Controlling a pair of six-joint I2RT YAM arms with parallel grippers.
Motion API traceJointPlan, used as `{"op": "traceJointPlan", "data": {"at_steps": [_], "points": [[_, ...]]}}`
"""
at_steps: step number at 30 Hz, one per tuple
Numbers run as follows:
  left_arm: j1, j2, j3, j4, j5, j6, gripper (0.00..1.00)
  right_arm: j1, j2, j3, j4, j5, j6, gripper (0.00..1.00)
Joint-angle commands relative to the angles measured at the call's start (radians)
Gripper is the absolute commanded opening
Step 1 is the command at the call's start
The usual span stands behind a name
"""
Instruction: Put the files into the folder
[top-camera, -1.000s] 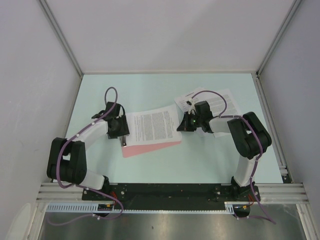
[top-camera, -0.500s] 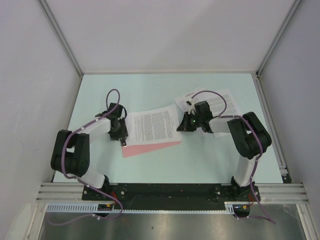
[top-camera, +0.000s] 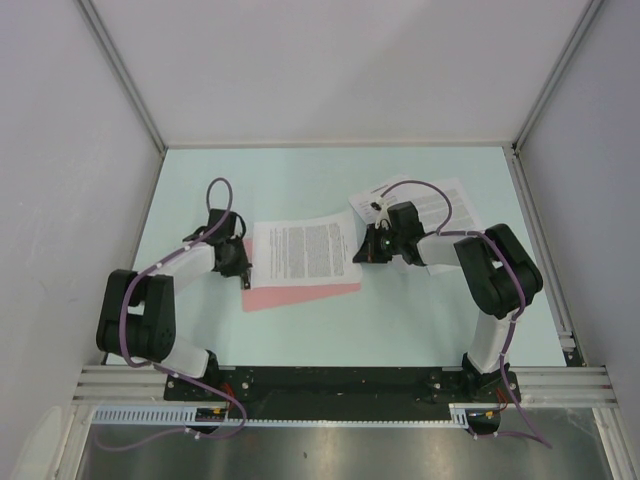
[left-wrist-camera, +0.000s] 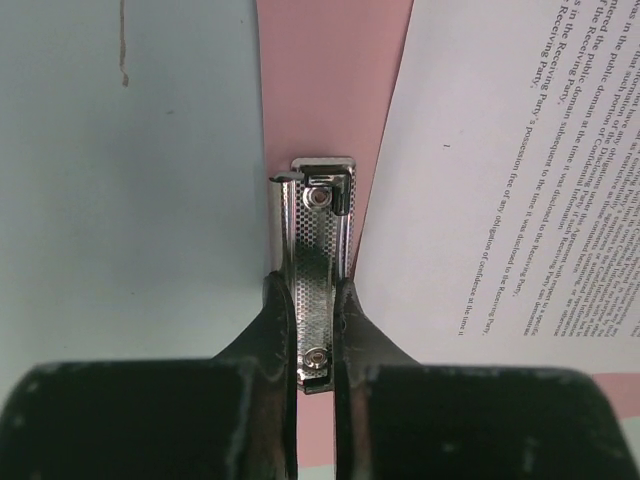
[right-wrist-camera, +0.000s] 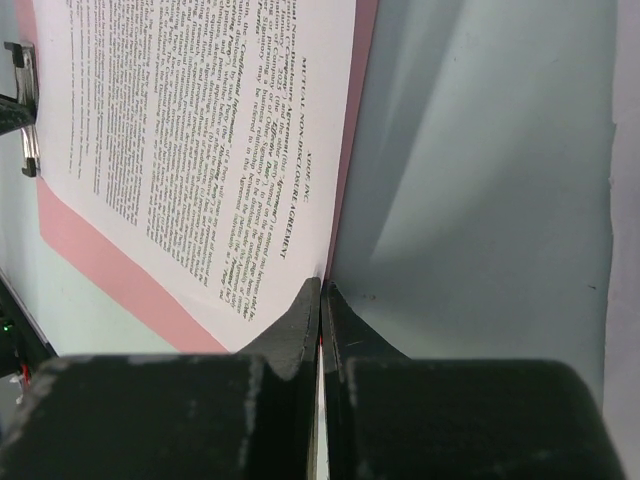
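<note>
Next, my left gripper takes hold of the metal clip (left-wrist-camera: 318, 245) again and straightens the pink folder while my right gripper holds the file, because the file lies slanted across that folder.
The pink folder (top-camera: 300, 293) lies flat mid-table with one white printed file (top-camera: 305, 250) on top of it. My left gripper (top-camera: 243, 270) is at the folder's left short edge. In the left wrist view that gripper (left-wrist-camera: 312, 285) is shut on the metal clip (left-wrist-camera: 318, 250), one finger pressing each side; the folder (left-wrist-camera: 330, 80) and the file (left-wrist-camera: 500, 150) lie just beyond. My right gripper (top-camera: 362, 250) is at the sheet's right edge. In the right wrist view it (right-wrist-camera: 320, 285) is shut on the file (right-wrist-camera: 200, 130), pinching its edge at the rim of the folder (right-wrist-camera: 90, 235).
More printed sheets (top-camera: 440, 205) lie at the back right, partly under the right arm. Grey walls stand on three sides of the pale green table (top-camera: 300, 190). The black base rail (top-camera: 330, 380) runs along the near edge.
The left gripper has closed from open onto the clip, and the left arm's elbow has drawn in. The folder has shifted slightly left. The right arm has not moved.
</note>
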Motion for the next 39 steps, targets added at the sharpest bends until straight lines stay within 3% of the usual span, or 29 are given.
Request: {"op": "traceJointPlan", "data": {"at_steps": [1,3,10,20,24,26,28,29,31,39], "points": [[0.032,-0.011,-0.046,0.09,0.251,0.049,0.0,0.028,0.03,-0.015,-0.168,0.049,-0.074,0.0],[0.067,-0.017,-0.054,0.113,0.307,0.055,0.0,0.024,0.028,-0.015,-0.208,0.032,-0.082,0.0],[0.07,-0.008,-0.032,0.105,0.284,0.102,0.0,0.044,0.017,-0.015,-0.251,-0.006,-0.103,0.0],[0.069,-0.014,-0.044,0.099,0.278,0.102,0.0,0.069,-0.027,-0.02,-0.205,0.014,-0.08,0.0],[0.069,-0.068,0.0,0.023,0.193,0.095,0.0,0.035,-0.024,-0.018,-0.225,0.047,-0.054,0.0],[0.069,-0.094,0.026,-0.044,0.129,0.1,0.2,0.018,-0.016,-0.021,-0.239,0.054,-0.054,0.0],[0.076,-0.098,0.058,-0.081,0.072,0.105,0.59,0.0,-0.01,-0.021,-0.246,0.052,-0.057,0.0],[0.082,-0.088,0.063,-0.1,0.049,0.109,0.71,-0.005,-0.006,-0.021,-0.249,0.058,-0.06,0.0],[0.107,-0.063,0.08,-0.108,0.066,0.126,0.77,-0.022,-0.003,-0.028,-0.252,0.067,-0.056,0.0],[0.124,0.082,0.14,-0.091,0.127,0.218,0.73,-0.037,-0.004,-0.037,-0.226,0.037,-0.051,0.0]]}}
